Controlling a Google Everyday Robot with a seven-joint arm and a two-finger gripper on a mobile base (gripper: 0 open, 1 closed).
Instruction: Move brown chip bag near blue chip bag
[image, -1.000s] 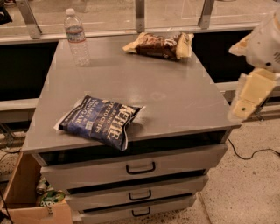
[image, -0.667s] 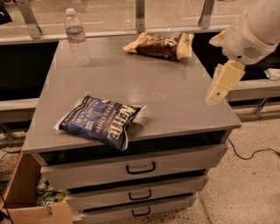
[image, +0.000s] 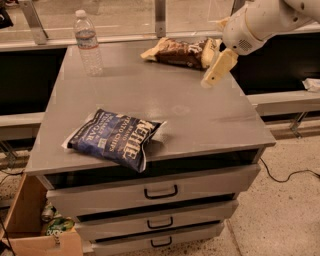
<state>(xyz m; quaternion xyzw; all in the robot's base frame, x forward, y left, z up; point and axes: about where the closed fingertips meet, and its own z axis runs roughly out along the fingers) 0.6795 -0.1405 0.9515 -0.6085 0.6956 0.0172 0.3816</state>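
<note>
The brown chip bag has one end farther from the water bottle. Next, my gripper closes on the end of the brown chip bag (image: 205, 50) that lies farther from the water bottle.
The brown chip bag (image: 180, 51) lies at the back of the grey cabinet top (image: 200, 120), dark brown in the middle with cream ends. The blue chip bag (image: 117, 139) with white "Kettle" lettering lies flat near the front left edge. My gripper (image: 211, 52) hangs at the brown bag's right end, above the back right of the top. It is open and empty. One cream finger (image: 217, 67) points down and to the left, just right of the bag. The arm comes in from the upper right.
A clear water bottle (image: 88, 42) stands at the back left of the top. The cabinet has three drawers (image: 160, 192) in front. An open cardboard box (image: 30, 225) sits on the floor at the lower left. A cable (image: 285, 177) lies on the floor at the right.
My arm has swung left and towards the back, from beyond the cabinet's right edge to the brown bag's right end. Both bags and the bottle have stayed put.
</note>
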